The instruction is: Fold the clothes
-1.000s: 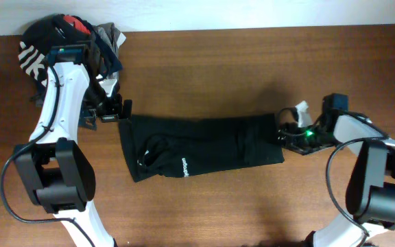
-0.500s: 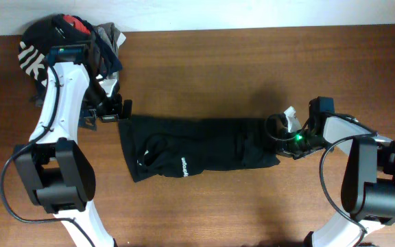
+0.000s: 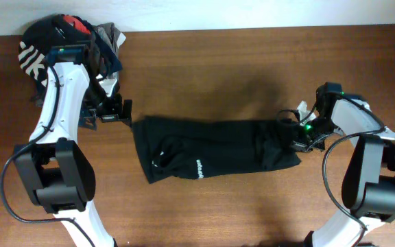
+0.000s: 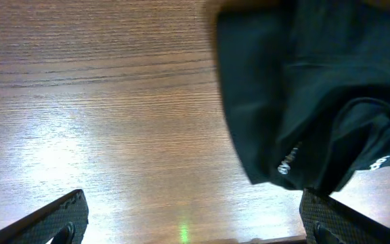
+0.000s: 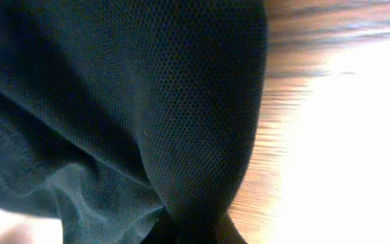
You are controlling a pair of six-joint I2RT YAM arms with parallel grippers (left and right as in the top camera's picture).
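I need to let go of the end of the clothes with my right gripper over their middle, on the wall side of the white lettering (image 3: pixel 205 141).
The clothes (image 3: pixel 211 147), a long black garment with small white lettering, lie stretched left to right across the middle of the wooden table. My right gripper (image 3: pixel 295 134) is shut on their right end; in the right wrist view black mesh fabric (image 5: pixel 147 102) fills the frame and bunches between the jaws of the right gripper (image 5: pixel 195 234). My left gripper (image 3: pixel 118 110) hovers open just off the garment's left end. The left wrist view shows the black cloth (image 4: pixel 303 88) with a small white logo, and bare wood between the left gripper's (image 4: pixel 191 220) wide-apart fingers (image 4: pixel 59 217).
A heap of other garments (image 3: pixel 67 38), black with white letters, red and grey, lies at the back left corner behind the left arm. The table's far edge (image 3: pixel 252 29) meets a white wall.
The right gripper reached in to the garment's right end, shut on it, and pulled back to the right. The whole garment slid rightwards, away from the left gripper, which has not moved.
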